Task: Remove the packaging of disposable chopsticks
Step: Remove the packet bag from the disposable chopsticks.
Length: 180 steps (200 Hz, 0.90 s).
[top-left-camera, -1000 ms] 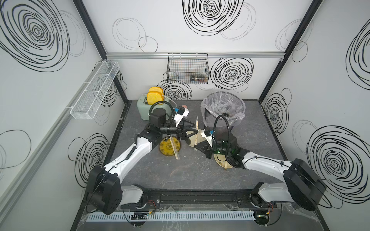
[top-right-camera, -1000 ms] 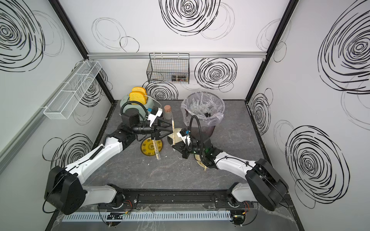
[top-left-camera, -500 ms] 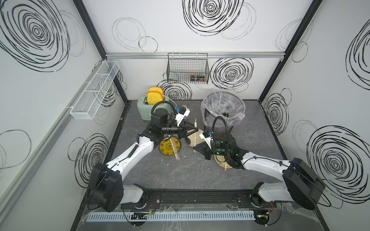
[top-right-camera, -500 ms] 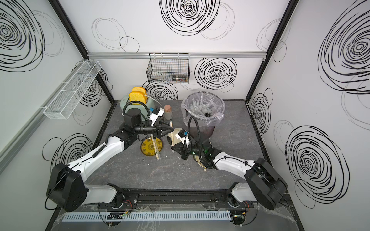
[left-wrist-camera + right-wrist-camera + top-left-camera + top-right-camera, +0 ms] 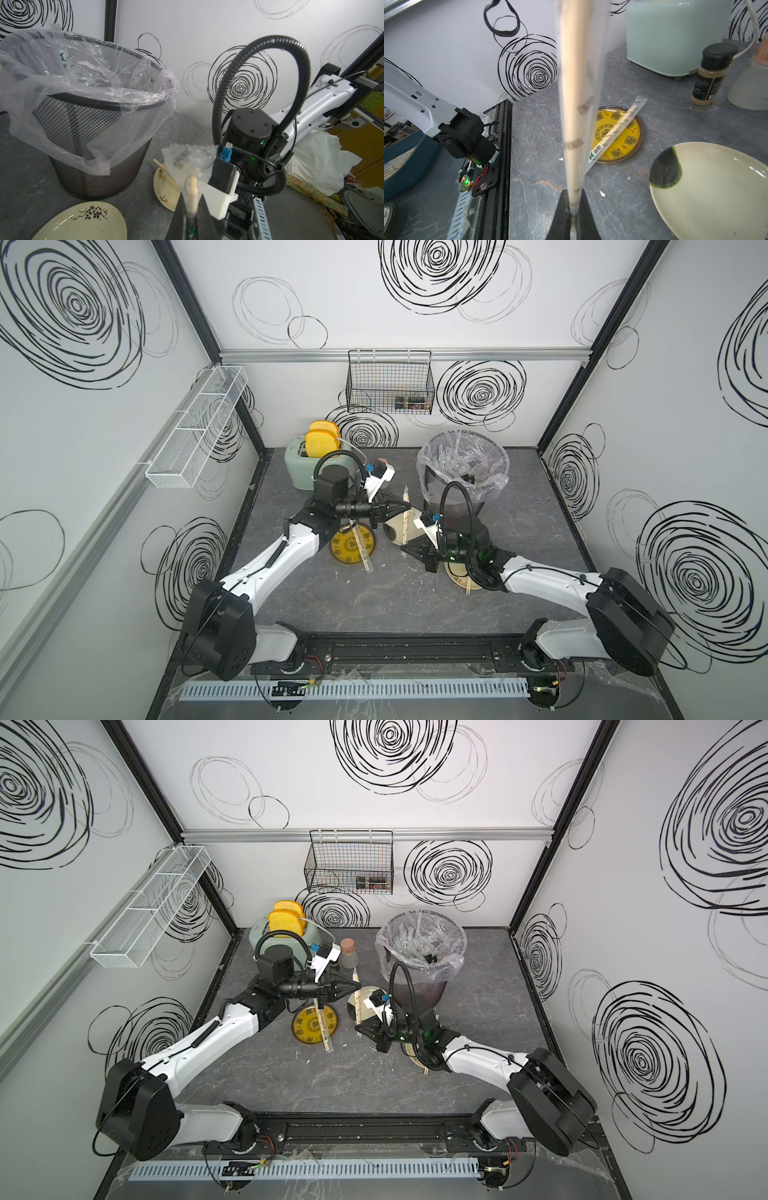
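Note:
My left gripper is holding the chopsticks near their ends, and the packaging (image 5: 404, 526) still covers them further down, so it should slide down next and push the packaging along the chopsticks towards my right gripper.
One pair of disposable chopsticks (image 5: 404, 517) in its clear packaging (image 5: 187, 160) stands nearly upright above a cream plate (image 5: 409, 526), held at both ends. My left gripper (image 5: 405, 506) is shut on its upper part, where the loose sleeve end flares past the jaws in the left wrist view. My right gripper (image 5: 403, 549) is shut on its lower end, and the sticks (image 5: 575, 83) run away from the jaws. A second wrapped pair (image 5: 359, 545) lies across the yellow plate (image 5: 343, 556). The end of another stick (image 5: 469, 587) pokes out from under the right arm.
A mesh bin (image 5: 463, 472) with a clear liner holds several empty sleeves, just behind the right arm. A mint toaster (image 5: 307, 466) and a spice bottle (image 5: 712, 74) stand at the back left. A small cream plate (image 5: 164, 191) lies beneath the right wrist.
My left gripper was open around the upper part of the wrapped pair and has now shut on it. The right gripper has kept its hold and place.

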Motion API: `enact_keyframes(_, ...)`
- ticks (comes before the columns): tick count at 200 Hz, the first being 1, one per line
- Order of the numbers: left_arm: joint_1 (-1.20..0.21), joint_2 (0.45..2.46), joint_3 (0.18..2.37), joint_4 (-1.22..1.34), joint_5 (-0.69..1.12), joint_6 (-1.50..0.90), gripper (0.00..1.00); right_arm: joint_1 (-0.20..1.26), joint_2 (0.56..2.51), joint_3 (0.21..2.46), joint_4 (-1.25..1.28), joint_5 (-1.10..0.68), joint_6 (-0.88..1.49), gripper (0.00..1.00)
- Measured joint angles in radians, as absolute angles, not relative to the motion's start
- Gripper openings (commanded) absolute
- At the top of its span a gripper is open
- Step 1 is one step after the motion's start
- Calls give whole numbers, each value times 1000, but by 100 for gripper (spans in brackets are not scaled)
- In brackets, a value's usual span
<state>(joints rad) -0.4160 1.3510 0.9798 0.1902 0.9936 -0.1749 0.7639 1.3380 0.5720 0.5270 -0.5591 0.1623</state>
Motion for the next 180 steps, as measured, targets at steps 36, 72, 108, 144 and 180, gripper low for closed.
enact_keyframes(36,-435,1293,912,231,931,-176,12,763,1337,567,522,-564,164,0)
enact_keyframes(72,-463,1246,788,276,888,-215,15,764,1326,556,531,-573,166,0)
enact_keyframes(108,-504,1250,727,294,837,-231,10,763,1314,540,529,-575,182,0)
enact_keyframes(144,-513,1250,724,304,809,-239,21,759,1314,537,532,-574,190,0)
enact_keyframes(180,-516,1248,759,270,809,-252,45,759,1314,537,550,-568,186,0)
